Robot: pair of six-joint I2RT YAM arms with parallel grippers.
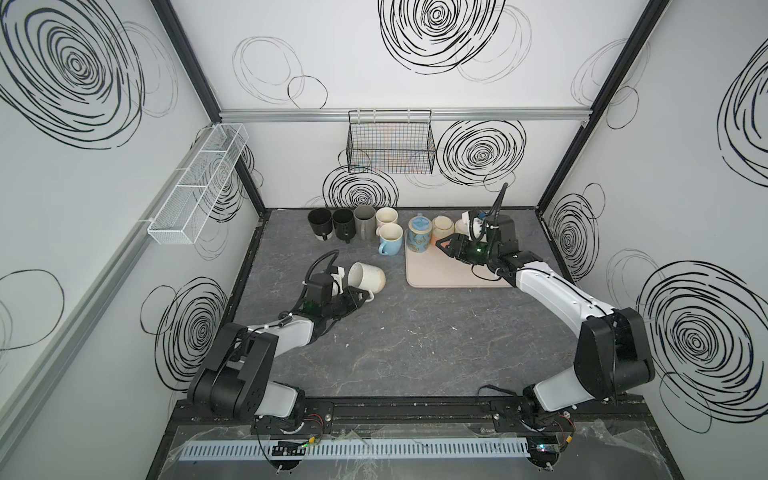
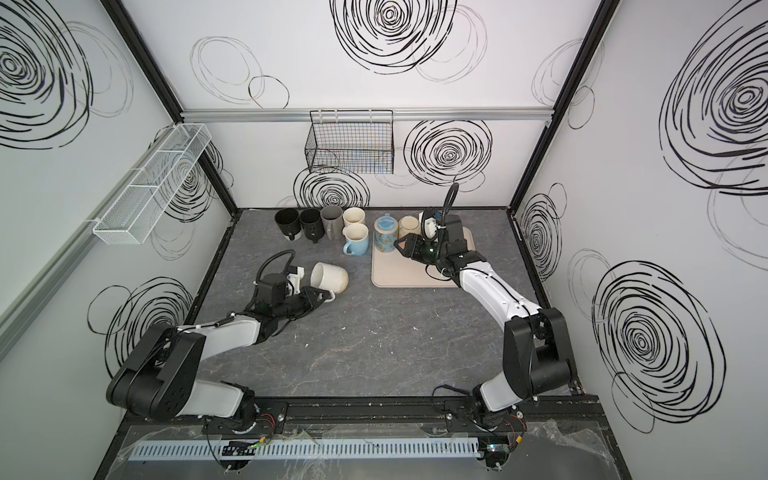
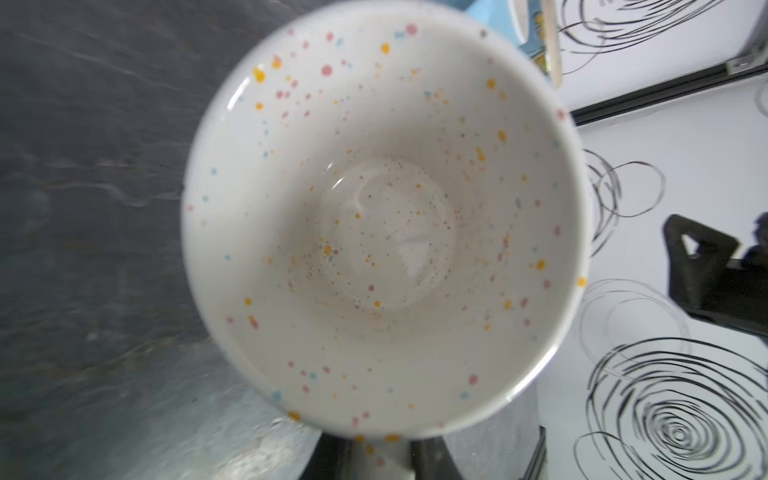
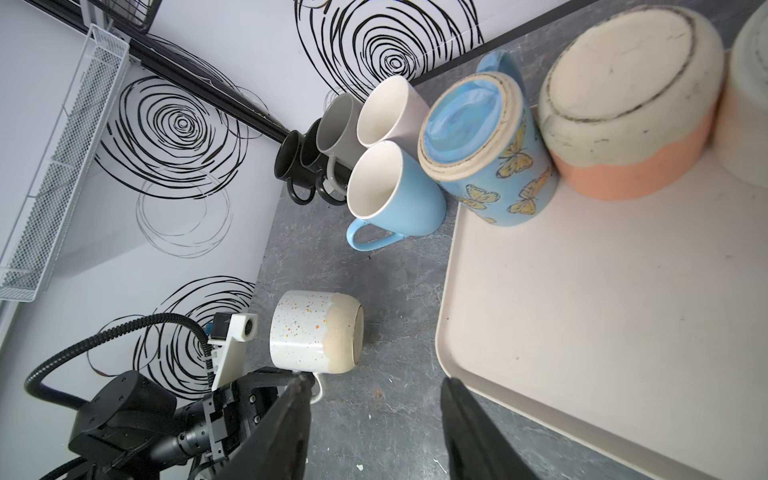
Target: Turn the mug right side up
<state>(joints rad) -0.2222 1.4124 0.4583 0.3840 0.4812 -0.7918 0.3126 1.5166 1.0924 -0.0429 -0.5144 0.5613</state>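
Next, I let go of the white speckled mug with my left gripper beside the blue mug, in front of the gray mug (image 1: 368, 256).
The white speckled mug (image 1: 368, 277) (image 2: 330, 277) is on its side over the dark tabletop, left of the middle, with its beige base toward the tray. My left gripper (image 1: 365, 296) (image 2: 326, 296) is shut on its handle. The mug's open mouth (image 3: 382, 216) fills the left wrist view, and the handle sits between the black fingers of the left gripper (image 3: 384, 461). The right wrist view shows the mug (image 4: 316, 330) sideways, low over the table. My right gripper (image 1: 440, 243) (image 4: 374, 382) hangs open and empty over the tray's near-left corner.
A beige tray (image 1: 440, 274) (image 4: 582, 311) carries an upside-down butterfly mug (image 1: 419, 235) and an upside-down cream-and-peach mug (image 1: 442, 226). Several upright mugs stand along the back, among them a blue mug (image 1: 390, 239) and a black mug (image 1: 319, 222). Wire baskets (image 1: 390, 143) hang on the walls.
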